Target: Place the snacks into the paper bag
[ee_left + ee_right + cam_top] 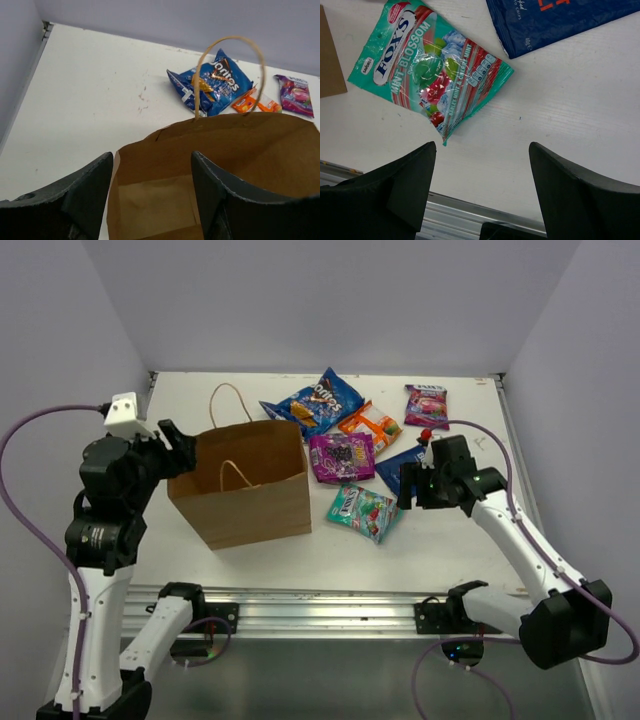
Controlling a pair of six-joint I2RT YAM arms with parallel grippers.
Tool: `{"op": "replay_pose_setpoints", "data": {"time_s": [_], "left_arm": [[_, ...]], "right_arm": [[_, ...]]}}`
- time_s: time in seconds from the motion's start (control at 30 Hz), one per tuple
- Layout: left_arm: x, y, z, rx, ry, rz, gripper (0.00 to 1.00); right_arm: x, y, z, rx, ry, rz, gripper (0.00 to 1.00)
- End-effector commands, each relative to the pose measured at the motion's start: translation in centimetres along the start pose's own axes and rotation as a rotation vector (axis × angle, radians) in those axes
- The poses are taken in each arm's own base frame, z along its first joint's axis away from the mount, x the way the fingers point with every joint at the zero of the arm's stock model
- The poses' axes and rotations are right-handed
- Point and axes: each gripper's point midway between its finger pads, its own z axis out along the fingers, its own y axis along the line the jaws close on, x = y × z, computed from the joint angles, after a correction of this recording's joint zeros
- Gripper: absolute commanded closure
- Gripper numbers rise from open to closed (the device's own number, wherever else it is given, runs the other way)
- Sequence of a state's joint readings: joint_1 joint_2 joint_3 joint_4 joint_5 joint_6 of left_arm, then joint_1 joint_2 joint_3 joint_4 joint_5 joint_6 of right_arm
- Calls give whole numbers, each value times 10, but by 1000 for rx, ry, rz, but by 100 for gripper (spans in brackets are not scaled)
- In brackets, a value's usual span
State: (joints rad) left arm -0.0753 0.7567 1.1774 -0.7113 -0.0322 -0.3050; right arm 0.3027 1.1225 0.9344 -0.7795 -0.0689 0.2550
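Observation:
The paper bag's rim is loose between the open fingers of the robot's left gripper, so that gripper should pinch the paper bag's side [173, 490] to steady the bag before adding snacks.
The brown paper bag [250, 485] stands upright with its mouth open at the left of the table. My left gripper [185, 452] is open at the bag's left rim. In the left wrist view its fingers [75, 195] straddle that rim, one outside and one over the inside of the bag [250, 145], gripping nothing. The snacks lie flat to the bag's right: blue chip bag [318, 400], orange [370, 426], pink-magenta [426, 405], purple [341, 456], dark blue [396, 466] and teal-green [364, 511]. My right gripper [408, 486] hovers open over bare table beside the teal-green packet [430, 70], below the dark blue one [555, 20].
One bag handle [230, 45] loops up in front of the blue chip bag [220, 80]. A metal rail [460, 210] runs along the table's near edge, just below my right fingers. Grey walls close the table at back and sides.

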Motion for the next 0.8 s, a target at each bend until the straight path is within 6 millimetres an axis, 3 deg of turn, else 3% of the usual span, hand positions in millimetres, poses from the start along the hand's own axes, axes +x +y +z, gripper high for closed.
{"op": "replay_pose_setpoints", "data": {"time_s": [0.0, 0.13, 0.37, 0.53, 0.6, 0.63, 0.67, 0.7, 0.77], "left_arm": [[-27, -5, -26, 10, -65, 12, 32], [-14, -1, -26, -3, -35, 15, 30], [43, 12, -12, -33, 96, -10, 29], [58, 20, -11, -64, 122, -2, 30], [58, 20, -11, -61, 116, -6, 54], [58, 20, -10, -61, 118, -9, 67], [58, 20, -9, -64, 114, -11, 100], [57, 20, -9, -61, 108, -11, 100], [55, 18, -8, -52, 106, -10, 100]], "right_arm": [[-5, 2, 3, 2, -19, 5, 21], [-4, 4, 5, 0, -10, 0, 21], [-1, 7, 7, 5, 1, -16, 21], [-1, 7, 8, 8, 5, -20, 22], [-1, 8, 8, 5, 4, -23, 26], [-1, 9, 9, -3, 5, -29, 42], [0, 10, 11, -8, 11, -29, 50], [1, 11, 12, -16, 15, -31, 60], [3, 16, 18, -30, 24, -41, 59]]}}
